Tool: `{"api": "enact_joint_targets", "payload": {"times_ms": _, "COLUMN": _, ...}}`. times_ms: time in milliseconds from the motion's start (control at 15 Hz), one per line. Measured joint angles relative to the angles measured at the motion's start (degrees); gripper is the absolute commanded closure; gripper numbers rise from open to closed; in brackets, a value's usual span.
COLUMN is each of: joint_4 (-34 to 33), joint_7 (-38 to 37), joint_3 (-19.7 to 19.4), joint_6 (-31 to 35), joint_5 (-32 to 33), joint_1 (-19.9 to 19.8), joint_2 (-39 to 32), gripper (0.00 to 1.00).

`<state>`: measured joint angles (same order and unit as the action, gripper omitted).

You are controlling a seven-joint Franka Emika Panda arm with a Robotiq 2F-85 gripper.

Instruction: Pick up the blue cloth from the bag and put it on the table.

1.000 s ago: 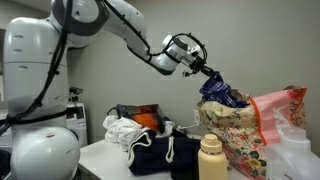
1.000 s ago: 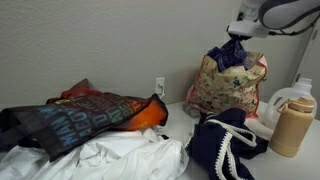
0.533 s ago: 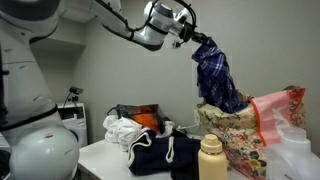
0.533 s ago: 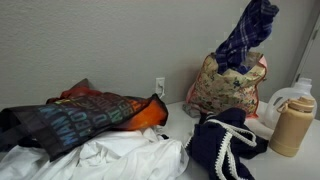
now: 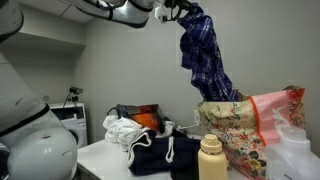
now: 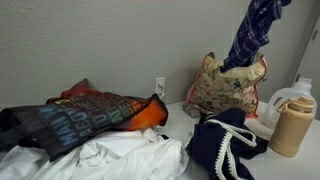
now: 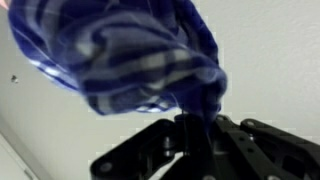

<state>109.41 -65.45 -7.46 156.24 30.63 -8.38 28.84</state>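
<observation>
The robot's gripper should release the blue cloth on the dark navy garment with white drawstrings (image 5: 163, 135), beside the floral bag.
My gripper (image 5: 178, 12) is high near the top of an exterior view, shut on the top end of the blue cloth (image 5: 205, 55). The plaid cloth hangs down stretched long, its lower end still at the mouth of the floral bag (image 5: 232, 135). It also shows in an exterior view as the blue cloth (image 6: 252, 35) rising out of the bag (image 6: 222, 90), with the gripper out of frame. In the wrist view the cloth (image 7: 110, 55) bunches against the shut jaws (image 7: 195, 128). The bag stands upright on the table (image 5: 105, 158).
A dark navy garment with white drawstrings (image 5: 160, 152) (image 6: 225, 145), a white cloth (image 6: 120, 160), an orange and dark printed bag (image 6: 90, 110), a tan bottle (image 5: 211, 158) (image 6: 287, 125), a white jug (image 6: 295, 95) and a pink plastic bag (image 5: 280, 110) crowd the tabletop.
My gripper has risen and moved toward the upper left in an exterior view, drawing the blue cloth up out of the bag until it hangs long and stretched.
</observation>
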Motion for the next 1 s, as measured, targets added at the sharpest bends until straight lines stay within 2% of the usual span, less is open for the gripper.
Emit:
{"api": "enact_joint_targets", "payload": {"times_ms": 133, "joint_4": 0.88, "joint_7": 5.35, "joint_3": 1.09, "joint_6": 3.36, "joint_5": -8.06, "joint_1": 0.71, "joint_2": 1.27, "gripper": 0.98}}
{"api": "enact_joint_targets", "payload": {"times_ms": 333, "joint_4": 2.69, "joint_7": 13.7, "joint_3": 3.37, "joint_6": 6.01, "joint_5": -19.72, "joint_1": 4.03, "joint_2": 2.66, "gripper": 0.98}}
{"api": "enact_joint_targets", "payload": {"times_ms": 533, "joint_4": 3.75, "joint_7": 21.6, "joint_3": 5.1, "joint_6": 8.19, "joint_5": -30.61, "joint_1": 9.37, "joint_2": 3.04, "gripper": 0.98}}
{"api": "enact_joint_targets", "payload": {"times_ms": 800, "joint_4": 3.36, "joint_7": 32.93, "joint_3": 5.03, "joint_6": 9.79, "joint_5": -44.09, "joint_1": 18.62, "joint_2": 2.87, "gripper": 0.98}}
{"api": "enact_joint_targets", "payload": {"times_ms": 1000, "joint_4": 0.29, "joint_7": 38.43, "joint_3": 4.95, "joint_6": 9.81, "joint_5": -50.72, "joint_1": 22.05, "joint_2": 1.59, "gripper": 0.98}}
